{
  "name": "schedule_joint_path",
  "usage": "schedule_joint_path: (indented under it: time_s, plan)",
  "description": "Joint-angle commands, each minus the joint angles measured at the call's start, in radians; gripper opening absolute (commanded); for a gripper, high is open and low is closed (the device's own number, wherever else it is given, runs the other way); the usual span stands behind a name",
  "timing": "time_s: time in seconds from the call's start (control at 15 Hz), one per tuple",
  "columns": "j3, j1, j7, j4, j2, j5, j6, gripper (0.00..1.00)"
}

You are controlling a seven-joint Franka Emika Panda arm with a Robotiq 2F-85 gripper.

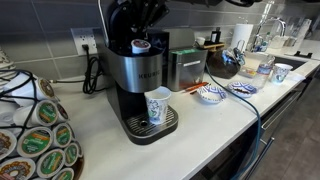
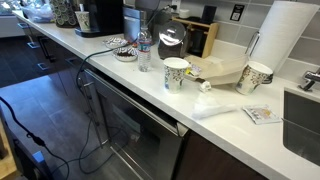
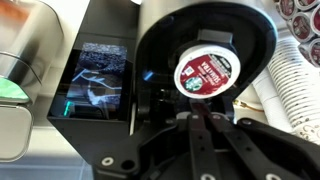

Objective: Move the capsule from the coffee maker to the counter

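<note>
My fingers are closed at the capsule's near edge, so I will open them, move further over the holder and grip the capsule's body (image 3: 207, 70) before lifting.
A coffee capsule (image 3: 205, 72) with a red and white foil lid sits in the round black holder of the coffee maker (image 3: 160, 60), whose lid is up. In an exterior view the capsule (image 1: 141, 45) shows on top of the silver and black coffee maker (image 1: 135, 80). My gripper (image 3: 198, 116) hangs just above it with its two black fingers pressed together, their tips at the capsule's near edge and holding nothing. In the exterior view the gripper (image 1: 140, 18) is the dark shape right over the machine. The white counter (image 1: 95, 135) runs around the machine.
A patterned paper cup (image 1: 158, 106) stands on the drip tray. A carousel of capsules (image 1: 35, 135) is beside the machine, a silver box (image 1: 185, 68) on the other side. Bowls, cups and a cable (image 1: 235, 95) lie further along; cups and a paper towel roll (image 2: 285, 35) show too.
</note>
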Motion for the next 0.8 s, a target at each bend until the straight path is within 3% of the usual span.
schedule_joint_path:
  time_s: [0.0, 0.2, 0.6, 0.73]
  plan:
    - [0.001, 0.013, 0.024, -0.019, -0.017, 0.005, -0.054, 0.26]
    - [-0.01, 0.019, 0.03, -0.02, -0.017, -0.013, -0.066, 0.46]
    - [0.032, -0.013, -0.014, -0.023, -0.01, 0.095, -0.064, 0.92]
    - [0.041, -0.008, -0.008, -0.026, -0.008, 0.119, -0.076, 1.0]
